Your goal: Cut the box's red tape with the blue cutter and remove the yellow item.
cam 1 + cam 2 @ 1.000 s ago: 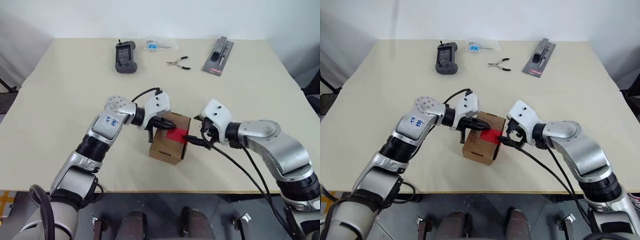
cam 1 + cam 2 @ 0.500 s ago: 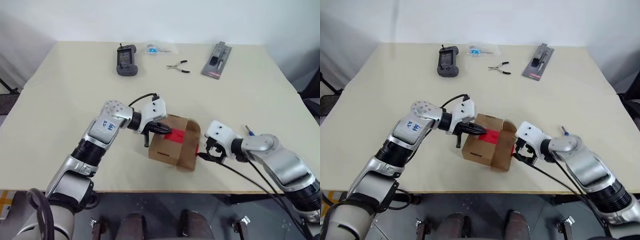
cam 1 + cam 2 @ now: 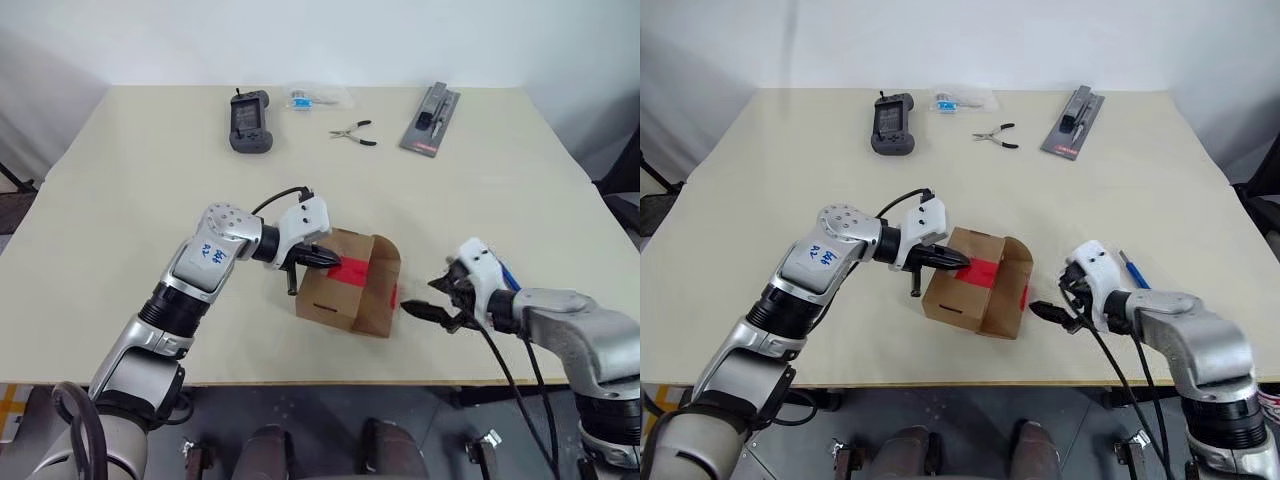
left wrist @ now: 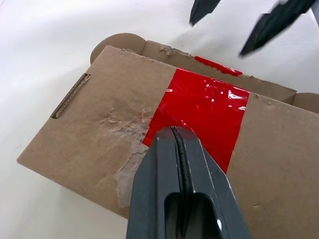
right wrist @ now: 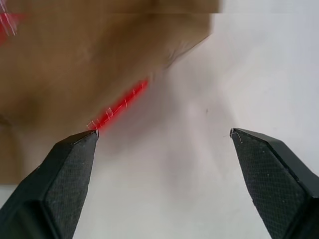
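Note:
My right gripper should take hold of the flap's taped edge (image 3: 394, 296) and pull the flap wide, as its fingers are on either side of empty table next to the box's open flap.
The brown box (image 3: 335, 295) sits mid-table, its right-hand flap (image 3: 385, 285) standing open. Red tape (image 3: 352, 270) crosses the closed top flap, and a strip of it clings to the open flap's edge (image 5: 119, 107). My left gripper (image 3: 325, 257) is shut, its tips resting on the red tape (image 4: 202, 112). My right gripper (image 3: 432, 309) hangs open just right of the open flap, holding nothing. The blue cutter (image 3: 1133, 270) lies on the table behind my right wrist. The yellow item is hidden.
Along the far edge lie a black handheld device (image 3: 249, 118), a clear bag (image 3: 318, 98), black-handled pliers (image 3: 353, 132) and a grey packaged tool (image 3: 431, 119). The table's front edge (image 3: 330, 383) runs close below the box.
The box's right flap has swung open. My right gripper has drawn back to the right, away from the box, and rolled. My left gripper stays on the taped top.

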